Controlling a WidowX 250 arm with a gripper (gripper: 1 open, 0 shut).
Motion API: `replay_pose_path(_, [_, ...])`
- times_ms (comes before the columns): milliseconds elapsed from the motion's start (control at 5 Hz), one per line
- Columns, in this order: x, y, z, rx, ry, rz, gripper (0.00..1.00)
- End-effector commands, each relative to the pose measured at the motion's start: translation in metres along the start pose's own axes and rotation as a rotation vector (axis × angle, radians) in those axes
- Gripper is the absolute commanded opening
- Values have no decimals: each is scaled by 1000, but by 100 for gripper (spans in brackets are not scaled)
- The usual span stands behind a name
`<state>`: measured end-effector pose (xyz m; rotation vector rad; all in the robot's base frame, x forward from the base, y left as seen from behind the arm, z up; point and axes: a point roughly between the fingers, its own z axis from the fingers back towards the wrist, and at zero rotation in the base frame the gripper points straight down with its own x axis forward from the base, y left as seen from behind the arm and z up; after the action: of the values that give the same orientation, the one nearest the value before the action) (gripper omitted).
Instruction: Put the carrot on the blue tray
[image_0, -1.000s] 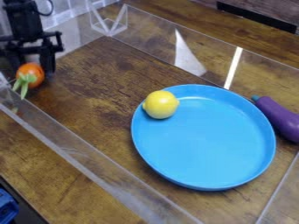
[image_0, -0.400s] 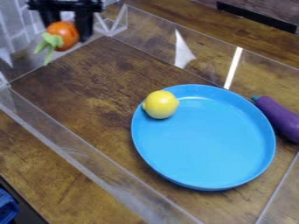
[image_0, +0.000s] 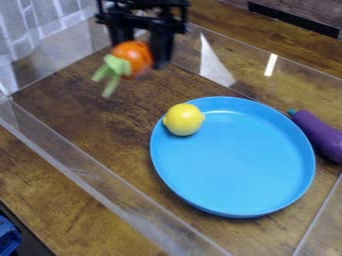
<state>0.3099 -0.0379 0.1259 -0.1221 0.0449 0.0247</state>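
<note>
The robot's gripper should release the carrot on the blue tray just nearer than its middle (image_0: 218, 174), in front of the lemon.
The orange carrot (image_0: 128, 56) with its light green leafy top hangs in the air at the upper middle of the camera view, blurred by motion. My black gripper (image_0: 142, 42) is shut on the carrot from above, pointing down. The round blue tray (image_0: 254, 170) lies on the wooden table to the lower right of the carrot, apart from it. The carrot is above the bare wood, up and left of the tray's rim.
A yellow lemon (image_0: 185, 119) rests on the tray's left edge. A purple eggplant (image_0: 321, 135) lies just past the tray's right rim. Clear plastic walls (image_0: 80, 170) fence the wooden table (image_0: 80, 110) on the near and far sides.
The gripper has carried the carrot up off the table at the far left and rightward across the view, closer to the tray. Lemon, eggplant and tray have stayed put.
</note>
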Motion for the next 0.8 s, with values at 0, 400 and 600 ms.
replay_pose_path(0, [-13,-44,16,-11,-70,-56,0])
replay_pose_path(400, [-18,-106,-5,-1,-54,-130,0])
replay_pose_path(600, [-30,-113,-16,6,-39,-158,0])
